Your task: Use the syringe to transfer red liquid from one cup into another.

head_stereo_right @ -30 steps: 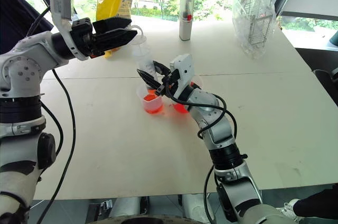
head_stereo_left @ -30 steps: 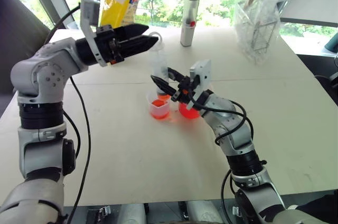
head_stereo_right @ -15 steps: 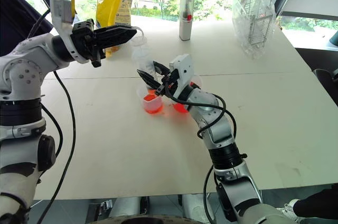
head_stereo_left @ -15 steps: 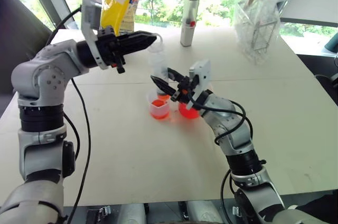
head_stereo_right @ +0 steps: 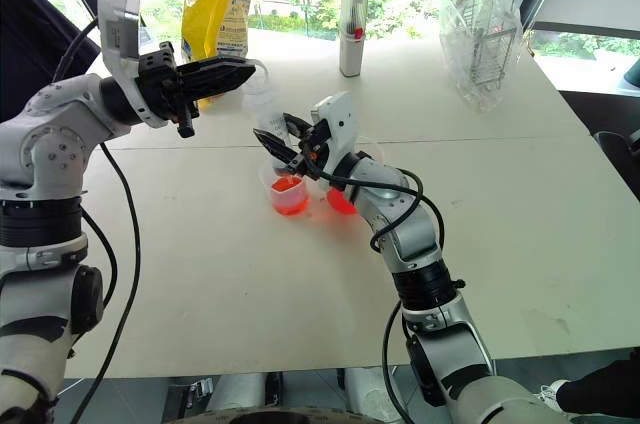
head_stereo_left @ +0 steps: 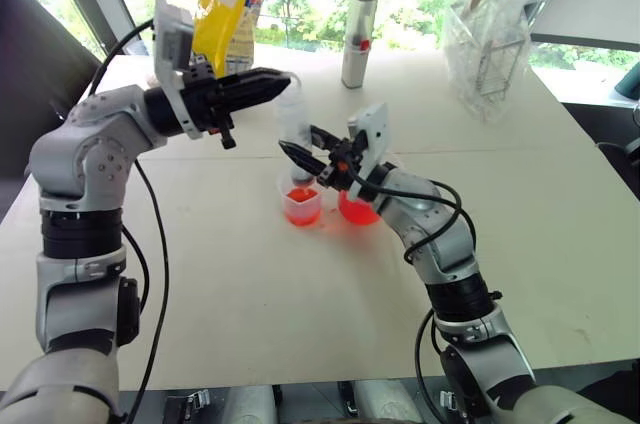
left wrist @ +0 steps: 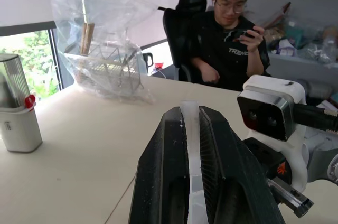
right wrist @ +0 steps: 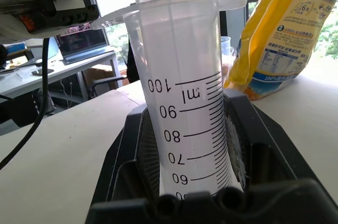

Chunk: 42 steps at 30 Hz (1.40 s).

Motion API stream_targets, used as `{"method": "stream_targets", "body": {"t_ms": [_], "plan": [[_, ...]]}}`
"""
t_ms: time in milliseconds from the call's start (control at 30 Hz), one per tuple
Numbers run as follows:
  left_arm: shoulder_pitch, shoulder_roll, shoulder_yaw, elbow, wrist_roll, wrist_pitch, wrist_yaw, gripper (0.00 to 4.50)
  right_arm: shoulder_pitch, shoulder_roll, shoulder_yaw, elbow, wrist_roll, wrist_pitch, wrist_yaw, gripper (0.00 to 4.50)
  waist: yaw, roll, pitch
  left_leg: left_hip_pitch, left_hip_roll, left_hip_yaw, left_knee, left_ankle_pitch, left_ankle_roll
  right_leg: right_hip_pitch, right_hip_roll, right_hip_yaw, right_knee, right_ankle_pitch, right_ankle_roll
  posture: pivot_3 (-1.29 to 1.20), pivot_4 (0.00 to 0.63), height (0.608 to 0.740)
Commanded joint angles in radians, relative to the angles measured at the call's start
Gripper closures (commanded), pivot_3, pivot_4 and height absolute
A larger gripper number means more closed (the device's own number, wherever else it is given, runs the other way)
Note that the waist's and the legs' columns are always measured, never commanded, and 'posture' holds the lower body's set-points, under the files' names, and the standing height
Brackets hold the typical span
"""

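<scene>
My right gripper is to put the clear syringe down on the table [head_stereo_left: 450, 184] next to the cups, in front of the wire rack.
The clear syringe [head_stereo_left: 296, 126] stands upright over the table, its tip down in the smaller spouted cup [head_stereo_left: 301, 208], which holds red liquid [head_stereo_left: 300, 214]. My right gripper [head_stereo_left: 305, 150] is shut around the barrel, whose scale marks show in the right wrist view [right wrist: 182, 108]. My left gripper [head_stereo_left: 280, 78] reaches in from the left and is shut on the plunger's top, a thin clear strip [left wrist: 189, 145] between its fingers. The larger cup [head_stereo_left: 356, 210], also red inside, stands just right of the smaller one, partly behind my right wrist.
A yellow bag [head_stereo_left: 226, 2] and a tall grey bottle with a red mark [head_stereo_left: 358, 38] stand at the table's far side. A clear plastic bag over a wire rack [head_stereo_left: 492, 32] is at the far right. A seated person [left wrist: 232, 28] is beyond the table.
My left gripper has gone from wide open to shut on the plunger's top and sunk slightly. The right gripper keeps its hold on the barrel.
</scene>
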Motion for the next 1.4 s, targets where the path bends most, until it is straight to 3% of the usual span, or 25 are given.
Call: {"method": "stream_targets", "body": {"t_ms": [33, 333, 433, 567, 633, 667, 933, 1133, 1267, 1400], "plan": [[0.045, 0.001, -0.085, 0.009, 0.032, 0.018, -0.039, 4.41, -0.112, 0.016, -0.092, -0.142, 0.068, -0.022, -0.031, 3.15, 0.000, 0.000, 0.000, 0.000, 0.000, 0.000, 0.000, 0.000, 0.000, 0.000, 0.000, 0.000, 0.000, 0.000, 0.000, 0.00, 0.150, 0.740], [0.043, -0.004, -0.083, 0.006, 0.025, 0.025, -0.030, 4.41, -0.117, 0.010, -0.101, -0.155, 0.092, 0.015, -0.038, 3.15, 0.000, 0.000, 0.000, 0.000, 0.000, 0.000, 0.000, 0.000, 0.000, 0.000, 0.000, 0.000, 0.000, 0.000, 0.000, 0.00, 0.150, 0.740], [0.013, -0.016, -0.057, 0.030, 0.012, 0.045, 0.000, 3.34, -0.104, 0.012, -0.088, -0.148, 0.091, 0.017, -0.035, 3.15, 0.000, 0.000, 0.000, 0.000, 0.000, 0.000, 0.000, 0.000, 0.000, 0.000, 0.000, 0.000, -0.001, 0.000, 0.000, 0.00, 0.150, 0.740], [-0.027, -0.042, -0.009, 0.079, -0.002, 0.064, 0.052, 1.25, -0.091, 0.023, -0.083, -0.136, 0.091, 0.028, -0.036, 3.15, 0.000, -0.001, -0.001, -0.001, 0.000, -0.001, 0.000, 0.000, 0.000, 0.000, 0.000, -0.001, -0.001, 0.000, 0.000, 0.00, 0.150, 0.740], [-0.037, -0.047, 0.011, 0.095, -0.007, 0.068, 0.073, 0.33, -0.082, 0.030, -0.077, -0.137, 0.094, 0.036, -0.034, 3.15, -0.001, 0.000, 0.000, -0.001, 0.000, -0.001, 0.000, 0.000, 0.000, 0.000, 0.000, -0.001, -0.001, 0.000, 0.000, 0.00, 0.150, 0.740], [-0.040, -0.045, 0.020, 0.098, -0.009, 0.068, 0.081, 0.09, -0.076, 0.033, -0.074, -0.137, 0.095, 0.041, -0.034, 3.15, -0.002, 0.000, 0.000, -0.001, 0.000, -0.001, 0.000, 0.000, 0.000, 0.000, 0.000, -0.001, -0.001, 0.000, 0.000, 0.00, 0.150, 0.740], [0.033, 0.049, 0.054, 0.060, -0.006, 0.038, 0.045, 0.09, -0.083, 0.035, -0.094, -0.133, 0.110, 0.079, -0.051, 3.15, -0.003, 0.000, 0.000, 0.000, 0.001, 0.000, -0.001, 0.000, 0.000, -0.001, 0.000, 0.000, -0.001, 0.000, 0.000, 0.00, 0.150, 0.740], [0.157, 0.088, 0.019, -0.031, 0.020, 0.002, 0.002, 0.09, -0.208, -0.030, -0.215, -0.146, 0.188, 0.206, -0.104, 3.15, 0.005, 0.000, 0.000, -0.001, 0.002, -0.002, -0.001, 0.000, 0.000, -0.001, -0.001, -0.001, -0.001, 0.000, 0.000, 0.00, 0.150, 0.740], [0.200, 0.069, -0.006, -0.076, 0.028, -0.029, -0.004, 0.09, -0.379, -0.160, -0.344, -0.063, 0.227, 0.386, -0.194, 3.15, 0.011, 0.000, 0.000, -0.003, 0.000, -0.001, 0.000, 0.000, 0.000, -0.001, -0.004, -0.001, -0.002, 0.000, 0.000, 0.00, 0.150, 0.740], [0.221, 0.045, -0.034, -0.103, 0.046, -0.058, 0.001, 0.09, -0.458, -0.360, -0.354, 0.073, 0.180, 0.554, -0.199, 3.15, 0.023, -0.001, -0.001, -0.002, -0.001, 0.001, -0.001, 0.000, 0.000, -0.001, -0.007, -0.001, -0.005, 0.000, 0.000, 0.00, 0.150, 0.740]]}}
